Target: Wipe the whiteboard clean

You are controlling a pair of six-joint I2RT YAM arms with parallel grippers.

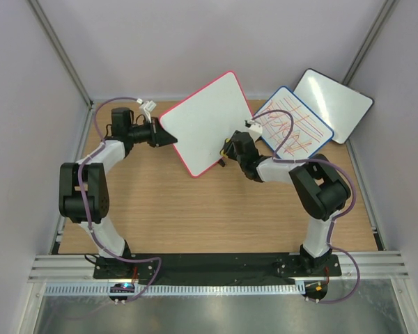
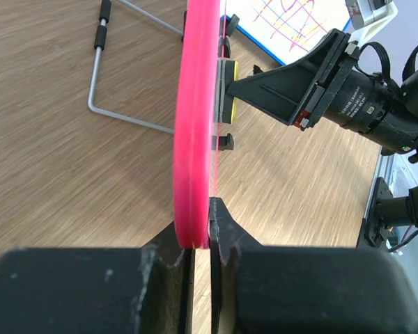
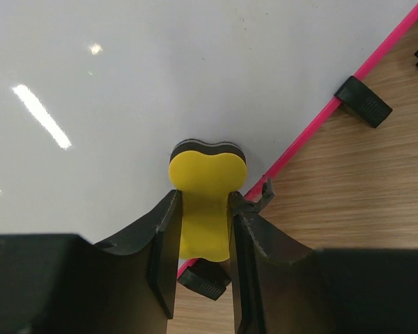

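Observation:
Next, my right gripper releases the yellow eraser on the bare wood (image 1: pixel 244 193) just in front of the whiteboard's black feet.
The whiteboard (image 1: pixel 207 122) with its red-pink frame is at the middle back, and its white face shows no marks in the top or right wrist views. My left gripper (image 1: pixel 168 137) is shut on the board's left rim; the left wrist view shows the pink frame (image 2: pixel 195 125) edge-on, pinched between the jaws of the left gripper (image 2: pixel 200 240). My right gripper (image 3: pixel 203 202) is shut on a yellow eraser (image 3: pixel 207 198), whose dark felt end touches the whiteboard (image 3: pixel 160 69) near its lower edge. The eraser (image 2: pixel 229 90) also shows pressed against the board.
A blue-framed board (image 1: pixel 292 125) with red lines lies right of the whiteboard, and a black-framed blank board (image 1: pixel 333 104) lies behind it. A wire stand (image 2: pixel 111 104) lies on the wood behind the whiteboard. Black feet (image 3: pixel 362 101) stick out from the pink frame.

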